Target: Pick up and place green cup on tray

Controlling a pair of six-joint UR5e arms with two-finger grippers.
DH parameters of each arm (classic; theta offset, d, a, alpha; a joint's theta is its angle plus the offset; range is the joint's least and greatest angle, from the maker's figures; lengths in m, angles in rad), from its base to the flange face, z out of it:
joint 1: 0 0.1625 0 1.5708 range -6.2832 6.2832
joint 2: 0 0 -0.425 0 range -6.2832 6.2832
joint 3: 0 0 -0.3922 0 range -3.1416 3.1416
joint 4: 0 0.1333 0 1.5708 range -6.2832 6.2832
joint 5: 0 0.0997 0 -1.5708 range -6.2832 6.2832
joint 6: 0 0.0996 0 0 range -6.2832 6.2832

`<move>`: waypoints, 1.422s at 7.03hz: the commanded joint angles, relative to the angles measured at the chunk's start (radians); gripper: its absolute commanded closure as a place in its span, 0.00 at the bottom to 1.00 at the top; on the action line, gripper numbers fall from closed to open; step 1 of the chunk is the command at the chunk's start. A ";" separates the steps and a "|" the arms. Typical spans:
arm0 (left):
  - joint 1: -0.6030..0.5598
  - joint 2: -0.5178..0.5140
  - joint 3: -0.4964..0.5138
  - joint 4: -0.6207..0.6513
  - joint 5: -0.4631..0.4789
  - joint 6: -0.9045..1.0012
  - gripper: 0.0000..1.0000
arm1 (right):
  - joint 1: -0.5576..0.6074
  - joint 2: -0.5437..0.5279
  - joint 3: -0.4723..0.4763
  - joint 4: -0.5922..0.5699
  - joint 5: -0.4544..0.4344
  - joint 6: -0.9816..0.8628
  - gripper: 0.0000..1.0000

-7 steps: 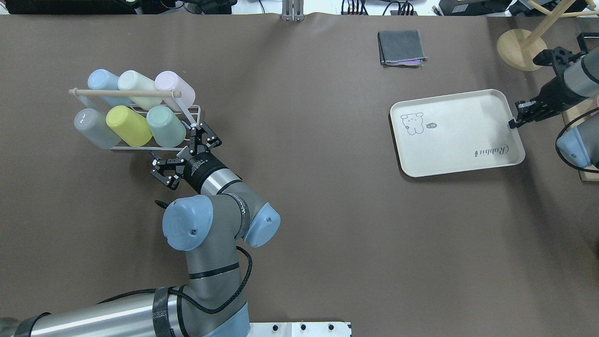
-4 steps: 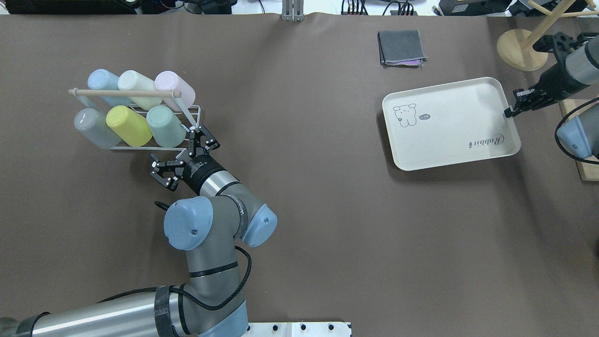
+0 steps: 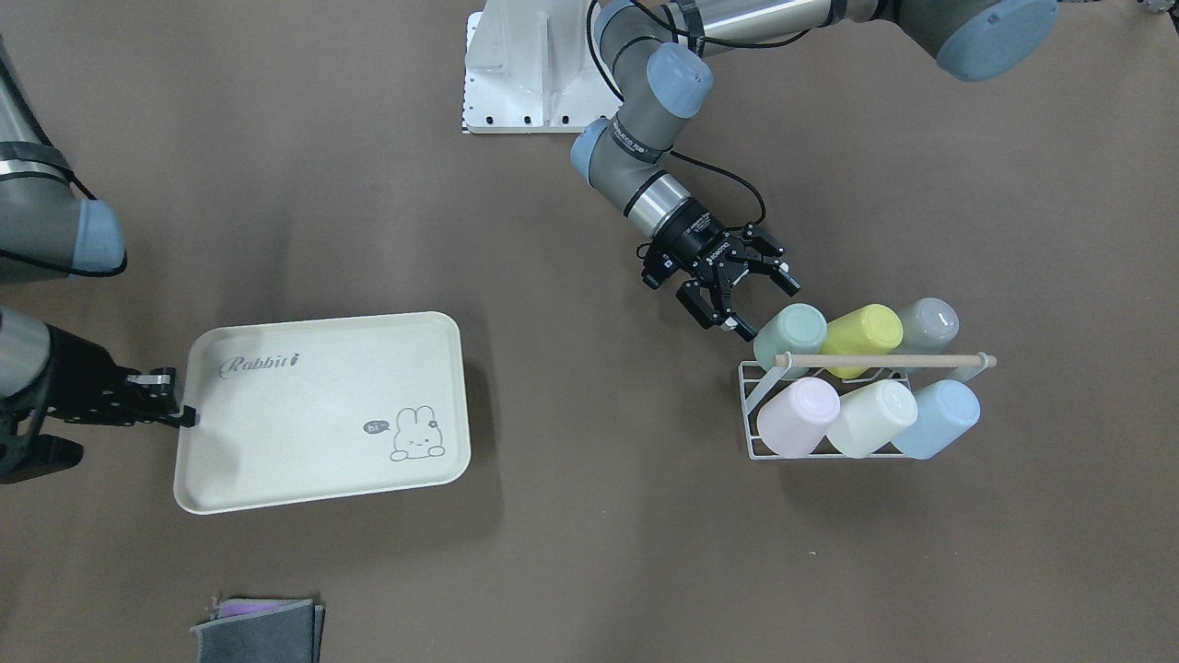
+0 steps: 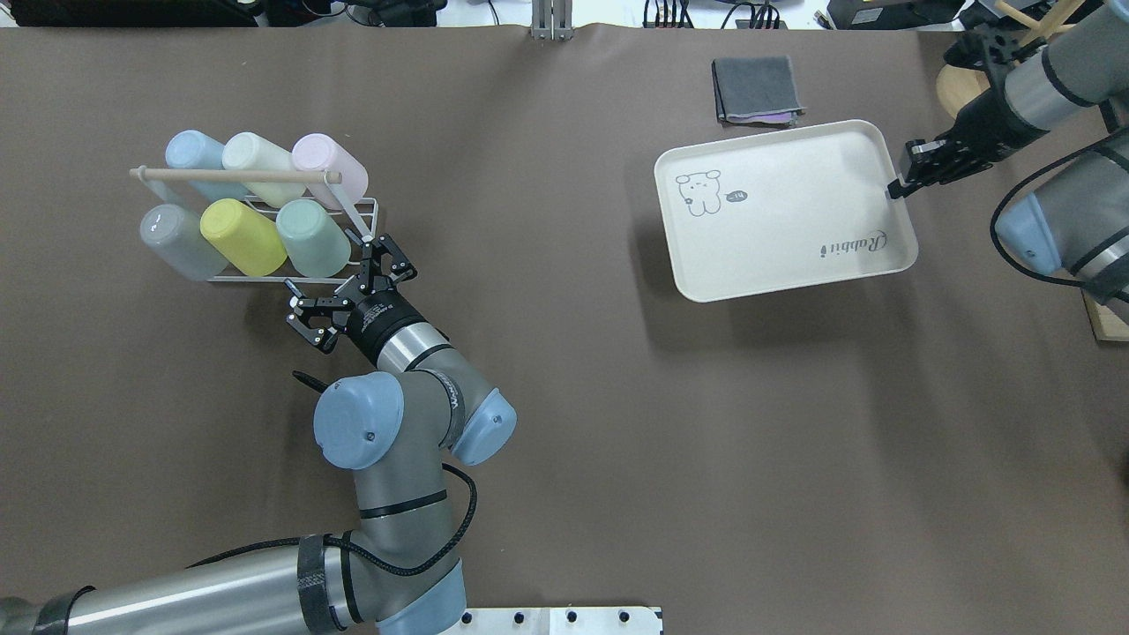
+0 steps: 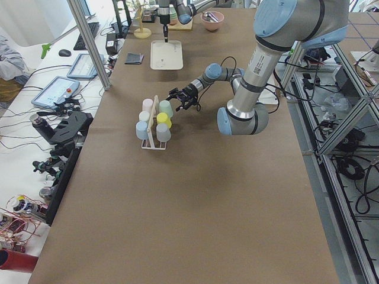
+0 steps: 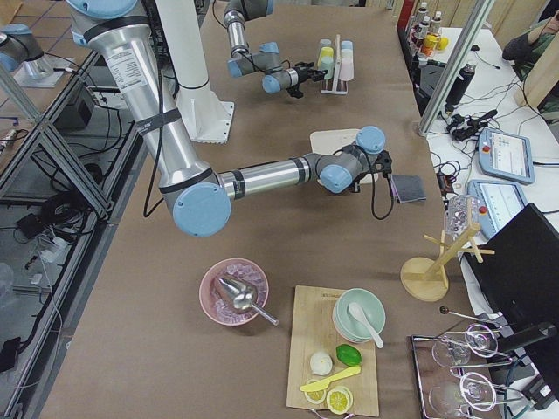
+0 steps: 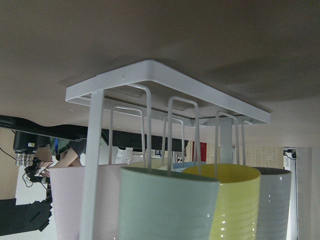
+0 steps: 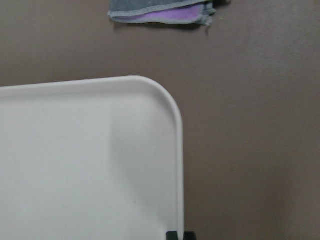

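Next, my right gripper sets the cream tray, now held slightly off the table, down on the bare table [image 3: 539, 371] just short of the white wire rack.
The green cup [image 4: 313, 238] sits upside down on a peg in the near row of a white wire rack [image 4: 265, 176], beside a yellow cup. It also shows in the front view [image 3: 790, 336] and in the left wrist view [image 7: 167, 205]. My left gripper [image 4: 332, 275] is open and empty, just short of the cup's rim; it also shows in the front view [image 3: 764, 299]. The cream tray [image 4: 785, 238] with the bunny drawing is empty. My right gripper [image 4: 895, 187] is shut on its right rim and holds it slightly off the table, as its shadow shows.
The rack also holds yellow [image 4: 242, 236], grey [image 4: 181, 240], blue, cream and pink [image 4: 328, 163] cups. A folded grey cloth [image 4: 757, 88] lies just beyond the tray. A wooden stand [image 4: 966, 84] is at the far right, a cutting board [image 4: 1113, 328] at the right edge.
My right gripper has carried the tray to the left and toward the far side of the table, closer to the grey cloth. My left gripper has barely moved and stays open.
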 commanded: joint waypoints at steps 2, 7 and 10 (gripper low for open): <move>-0.014 -0.001 0.031 0.004 0.047 -0.004 0.03 | -0.158 0.100 0.002 0.002 -0.118 0.225 1.00; -0.023 -0.001 0.044 0.079 0.061 -0.149 0.07 | -0.263 0.158 -0.001 0.002 -0.167 0.387 1.00; -0.023 -0.002 0.064 0.079 0.063 -0.156 0.09 | -0.313 0.164 -0.003 0.003 -0.207 0.390 1.00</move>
